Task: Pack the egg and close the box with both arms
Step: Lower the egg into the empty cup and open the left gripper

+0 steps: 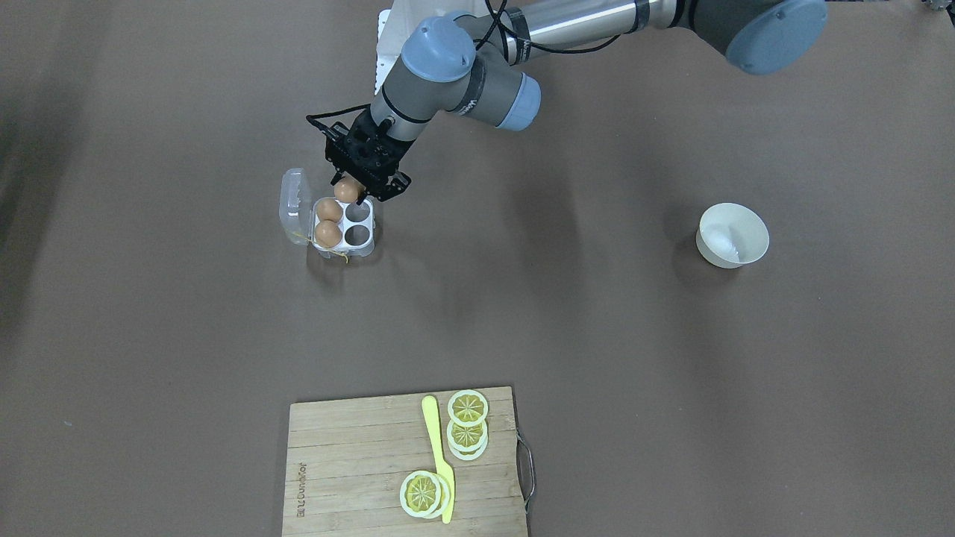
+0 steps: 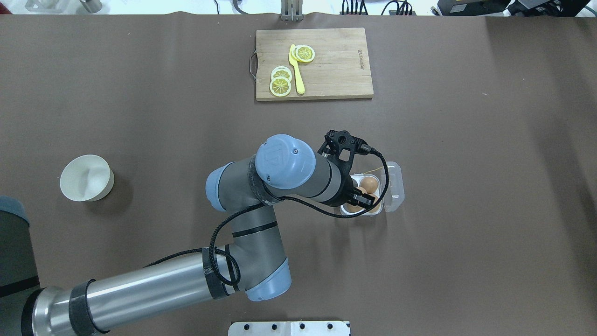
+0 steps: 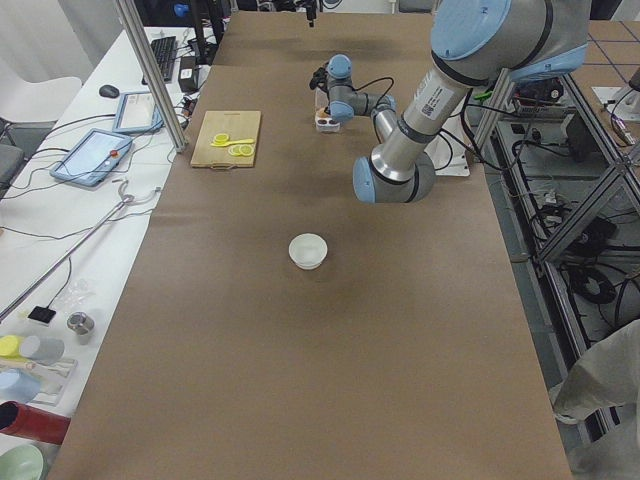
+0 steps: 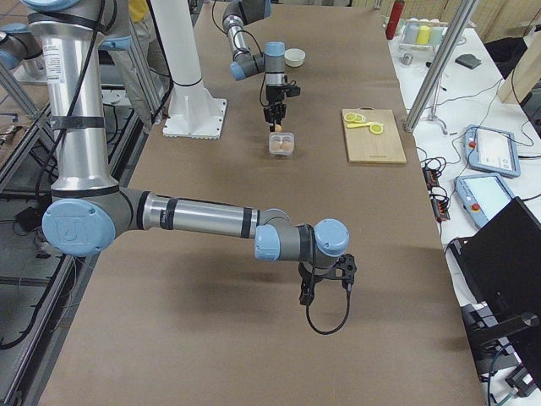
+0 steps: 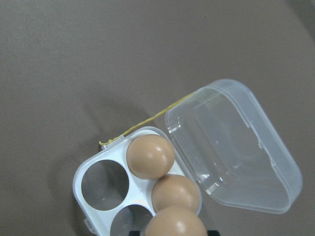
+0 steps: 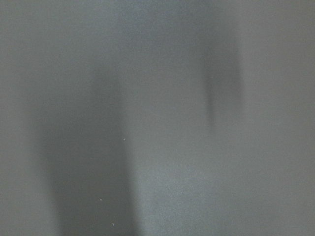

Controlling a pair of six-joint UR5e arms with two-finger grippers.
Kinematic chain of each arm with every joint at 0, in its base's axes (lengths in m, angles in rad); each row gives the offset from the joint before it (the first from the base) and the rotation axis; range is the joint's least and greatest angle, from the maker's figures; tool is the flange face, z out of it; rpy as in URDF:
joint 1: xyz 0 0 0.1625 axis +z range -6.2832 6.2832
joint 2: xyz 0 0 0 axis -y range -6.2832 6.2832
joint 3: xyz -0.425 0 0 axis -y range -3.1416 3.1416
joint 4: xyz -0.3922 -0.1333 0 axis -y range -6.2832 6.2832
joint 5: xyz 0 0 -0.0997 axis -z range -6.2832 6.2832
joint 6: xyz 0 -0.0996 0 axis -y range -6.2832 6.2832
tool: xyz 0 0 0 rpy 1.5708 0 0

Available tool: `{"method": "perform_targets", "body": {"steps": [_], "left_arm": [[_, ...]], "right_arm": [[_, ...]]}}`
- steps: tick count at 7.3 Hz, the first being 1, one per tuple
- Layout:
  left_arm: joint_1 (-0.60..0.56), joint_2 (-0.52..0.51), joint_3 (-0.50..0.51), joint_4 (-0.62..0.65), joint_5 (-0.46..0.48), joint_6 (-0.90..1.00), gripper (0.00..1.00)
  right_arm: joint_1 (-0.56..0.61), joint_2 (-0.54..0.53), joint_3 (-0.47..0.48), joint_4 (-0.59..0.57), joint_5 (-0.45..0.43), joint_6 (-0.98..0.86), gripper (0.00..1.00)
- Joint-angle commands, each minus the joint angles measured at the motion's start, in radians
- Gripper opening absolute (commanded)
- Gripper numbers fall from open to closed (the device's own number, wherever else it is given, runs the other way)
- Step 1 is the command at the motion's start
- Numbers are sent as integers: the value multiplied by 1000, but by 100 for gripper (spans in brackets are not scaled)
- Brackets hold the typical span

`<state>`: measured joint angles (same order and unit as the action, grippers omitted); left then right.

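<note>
Next, I let go of the egg in my left gripper, held just above the box's near edge, in the box's empty side (image 1: 356,227) (image 5: 115,200), next to the row of brown eggs.
The box (image 1: 344,222) stands open on the table, its clear lid (image 1: 295,201) folded out flat beside it. Two brown eggs (image 1: 329,209) (image 1: 327,233) fill the cells on the lid side; the other two cells are empty. My left gripper (image 1: 351,186) is shut on a third egg (image 1: 346,191) and holds it just above the box's edge nearest the robot. In the left wrist view this egg (image 5: 175,222) shows at the bottom edge, over the tray (image 5: 138,189). My right gripper (image 4: 325,286) hangs over bare table far from the box; I cannot tell whether it is open.
A white bowl (image 1: 733,235) stands far off on the left arm's side. A wooden cutting board (image 1: 358,462) with lemon slices and a yellow knife lies at the operators' edge. A thin yellow string (image 5: 147,120) trails from the box.
</note>
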<state>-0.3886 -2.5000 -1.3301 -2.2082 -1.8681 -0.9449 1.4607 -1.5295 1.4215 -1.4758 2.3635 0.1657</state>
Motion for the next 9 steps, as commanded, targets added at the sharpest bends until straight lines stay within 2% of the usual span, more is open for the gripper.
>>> {"method": "perform_targets", "body": {"steps": [1,9], "left_arm": [[1,-28,41,-16,18,0,38],[-10,-31,104,-48,50,11,39]], "right_arm": [[0,2,-4,0,-1,-6,100],[-13,14,-18,0,-1,-3,100]]}}
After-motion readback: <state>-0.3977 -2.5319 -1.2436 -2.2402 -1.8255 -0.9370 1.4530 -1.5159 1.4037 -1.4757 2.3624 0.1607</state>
